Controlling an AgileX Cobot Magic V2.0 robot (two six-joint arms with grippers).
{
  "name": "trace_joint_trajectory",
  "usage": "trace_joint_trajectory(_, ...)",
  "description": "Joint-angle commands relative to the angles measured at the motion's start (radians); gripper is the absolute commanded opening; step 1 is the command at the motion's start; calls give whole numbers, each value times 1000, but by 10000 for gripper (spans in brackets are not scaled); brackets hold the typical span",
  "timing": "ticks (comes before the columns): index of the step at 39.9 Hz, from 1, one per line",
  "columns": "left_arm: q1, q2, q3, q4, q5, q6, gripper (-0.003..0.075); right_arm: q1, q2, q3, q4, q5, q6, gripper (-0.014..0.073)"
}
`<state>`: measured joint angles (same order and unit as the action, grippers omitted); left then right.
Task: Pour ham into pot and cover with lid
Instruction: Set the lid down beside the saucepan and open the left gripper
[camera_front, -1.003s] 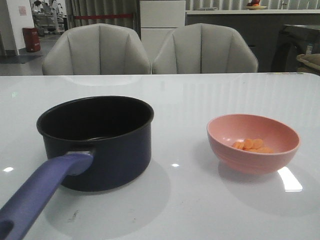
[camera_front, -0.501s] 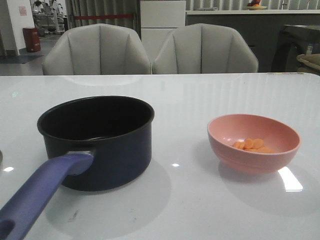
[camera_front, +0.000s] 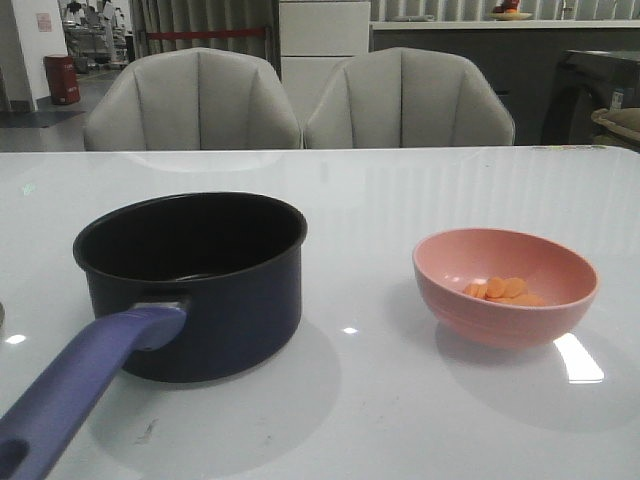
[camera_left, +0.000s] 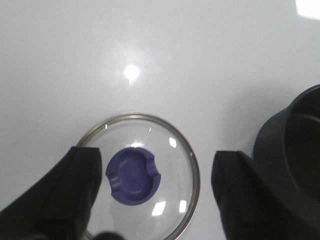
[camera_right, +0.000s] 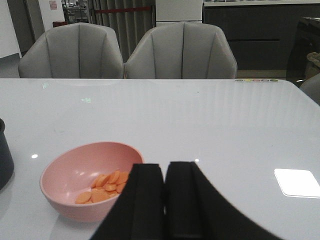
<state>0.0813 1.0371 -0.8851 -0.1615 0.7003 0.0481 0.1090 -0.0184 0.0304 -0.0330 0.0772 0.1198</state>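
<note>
My right gripper should next close on the rim of the pink bowl (camera_front: 588, 272) (camera_right: 142, 159), taking it at the side that is farthest away from the dark navy pot.
The dark navy pot (camera_front: 195, 280) with its long purple-blue handle (camera_front: 80, 390) stands at the left of the table; its rim also shows in the left wrist view (camera_left: 295, 145). The ham slices (camera_front: 503, 290) lie in a pink bowl (camera_front: 505, 285) at the right, also in the right wrist view (camera_right: 106, 184). The glass lid (camera_left: 145, 175) with its purple-blue knob (camera_left: 133, 173) lies flat on the table beside the pot. My left gripper (camera_left: 155, 192) is open above the lid, fingers either side of the knob. My right gripper (camera_right: 165, 200) is shut and empty, still well short of the bowl (camera_right: 85, 180).
The white glossy table (camera_front: 400, 190) stretches back to two grey chairs (camera_front: 300, 100). A bright light patch (camera_front: 578, 358) reflects on the table beside the bowl. Neither arm shows in the front view.
</note>
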Motion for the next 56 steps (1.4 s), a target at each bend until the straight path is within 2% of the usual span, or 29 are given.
trace_joint_trajectory(1,-69,-145,48,16,-156,1,502,0,-10,6,-4,-77,-3,142)
trace_joint_trajectory(10,-234,-425,196,101,-226,1,502,0,-10,6,-4,-77,-3,142)
trace_joint_trajectory(22,-292,-769,385,126,-244,1,502,0,-10,6,-4,-91,-3,142)
trace_joint_trajectory(29,-326,-929,499,142,-244,1,502,0,-10,2,43,-245,19,142)
trace_joint_trajectory(32,-333,-970,526,142,-278,1,502,0,1,-30,65,-217,19,142)
trace_joint_trajectory(36,-333,-984,532,142,-312,1,502,0,69,-117,65,-96,19,142)
trace_joint_trajectory(44,-346,-984,532,142,-316,1,502,0,290,-303,66,70,19,142)
trace_joint_trajectory(52,-352,-984,532,142,-317,1,502,0,440,-322,89,-77,21,142)
trace_joint_trajectory(56,-352,-984,532,142,-317,1,502,1,516,-371,107,-45,19,148)
